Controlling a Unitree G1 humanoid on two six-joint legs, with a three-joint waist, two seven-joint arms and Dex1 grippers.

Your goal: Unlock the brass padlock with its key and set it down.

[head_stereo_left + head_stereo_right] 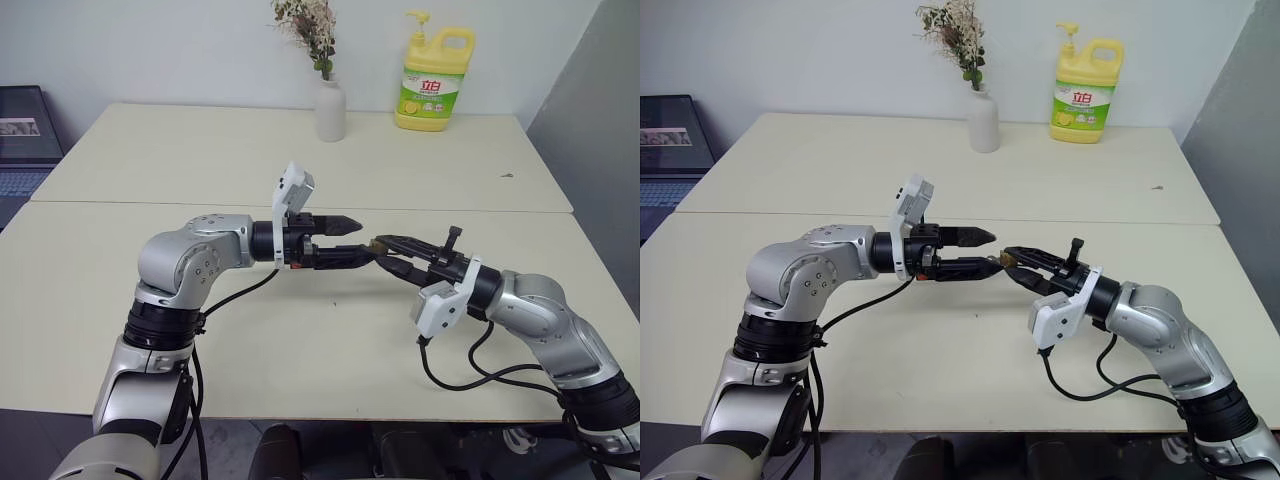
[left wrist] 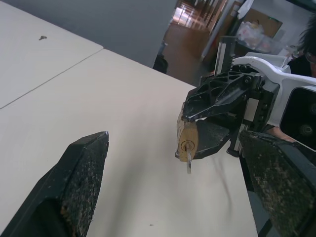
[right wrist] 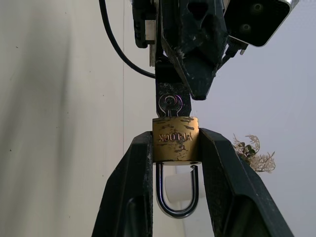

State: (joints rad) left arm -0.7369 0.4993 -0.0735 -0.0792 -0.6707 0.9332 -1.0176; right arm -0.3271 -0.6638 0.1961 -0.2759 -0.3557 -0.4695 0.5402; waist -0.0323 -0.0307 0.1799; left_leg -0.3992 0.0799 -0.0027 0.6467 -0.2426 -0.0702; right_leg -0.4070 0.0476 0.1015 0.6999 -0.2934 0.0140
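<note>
The padlock's shackle is deep between my right gripper's fingers. Next, my left gripper takes the padlock's body (image 3: 175, 140) before my right gripper backs away to push the shackle.
My right gripper (image 1: 382, 246) is shut on the brass padlock (image 3: 175, 139), clamping the golden body between its two fingers (image 3: 128, 187). The silvery shackle (image 3: 177, 207) loops back between those fingers toward the wrist. The key (image 2: 188, 165) sticks out of the padlock's (image 2: 187, 140) keyhole, and its round head (image 3: 170, 104) points at the left gripper. My left gripper (image 1: 365, 240) faces the right one tip to tip above the near table. It is open, with its fingers (image 2: 84, 173) spread wide on either side of the key and not touching it.
A white vase (image 1: 330, 108) with dried flowers and a yellow detergent bottle (image 1: 435, 80) stand on the far table. A seam (image 1: 150, 203) divides the two tables. A dark screen (image 1: 25, 140) sits off the left edge. Black cables (image 1: 470, 375) trail under the right arm.
</note>
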